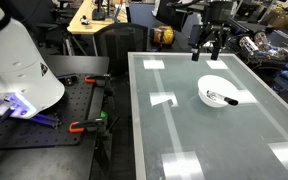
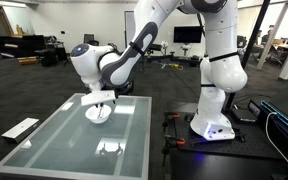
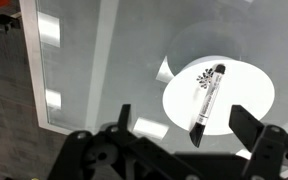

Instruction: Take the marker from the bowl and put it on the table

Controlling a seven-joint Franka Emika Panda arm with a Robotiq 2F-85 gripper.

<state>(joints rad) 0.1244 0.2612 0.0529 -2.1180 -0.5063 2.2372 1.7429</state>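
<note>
The middle of the marker's body (image 1: 221,97) (image 3: 207,106), inside the white bowl's rim, is the next place my gripper will go down to and close on.
The white bowl (image 1: 212,88) stands on the pale glass table (image 1: 184,135), towards its far side. The black marker (image 1: 225,99) lies across the bowl, one end poking over the rim. My gripper (image 1: 209,52) hangs open and empty well above the bowl. In an exterior view the gripper (image 2: 100,98) is just over the bowl (image 2: 98,115) on the table (image 2: 64,140). In the wrist view the marker (image 3: 206,98) lies in the bowl (image 3: 242,95), its dark tip over the rim, and shows between my open fingers (image 3: 184,128). The table (image 3: 94,70) fills most of the wrist view, with floor showing at the left.
A dark perforated bench (image 1: 34,135) with orange-handled clamps (image 1: 84,126) stands beside the table, carrying the robot base (image 1: 19,65). Cluttered desks (image 1: 274,50) lie behind. The table's edge (image 3: 29,80) runs down the left of the wrist view.
</note>
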